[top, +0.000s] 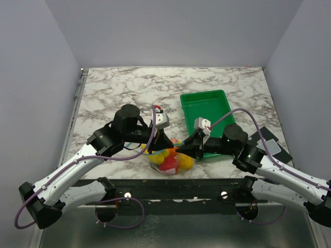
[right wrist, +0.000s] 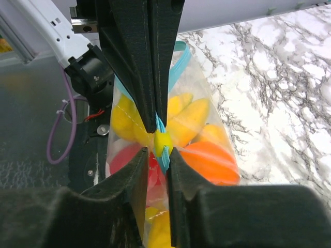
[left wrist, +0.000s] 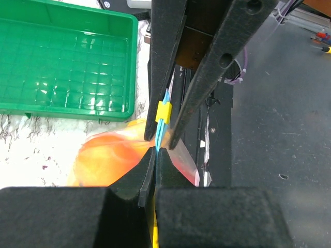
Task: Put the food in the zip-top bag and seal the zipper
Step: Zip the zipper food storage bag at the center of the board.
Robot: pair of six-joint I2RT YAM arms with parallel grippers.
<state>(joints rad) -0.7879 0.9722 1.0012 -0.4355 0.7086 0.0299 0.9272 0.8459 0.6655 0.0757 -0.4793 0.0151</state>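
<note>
My left gripper grips the blue zipper short of its yellow slider; it should open, then close on the slider (left wrist: 164,112) before my right gripper pulls the zipper.
The clear zip-top bag (top: 170,160) hangs between both grippers near the table's front edge, with the food (top: 166,155) inside it. The right wrist view shows yellow bananas (right wrist: 190,119), an orange fruit (right wrist: 207,160) and a red one (right wrist: 124,157) in the bag. My left gripper (left wrist: 155,151) is shut on the blue zipper (left wrist: 163,129). My right gripper (right wrist: 159,153) straddles the zipper (right wrist: 165,157) right behind its yellow slider (right wrist: 162,140). Its jaws stand narrowly apart, with a gap on one side of the strip. The two grippers face each other, tips nearly meeting.
The green ribbed tray (top: 204,111) sits on the marble table (top: 119,88) just beyond the bag, with nothing in it (left wrist: 62,62). A dark flat pad (top: 271,144) lies at the right. The table's front edge and a black rail (top: 170,186) run under the bag.
</note>
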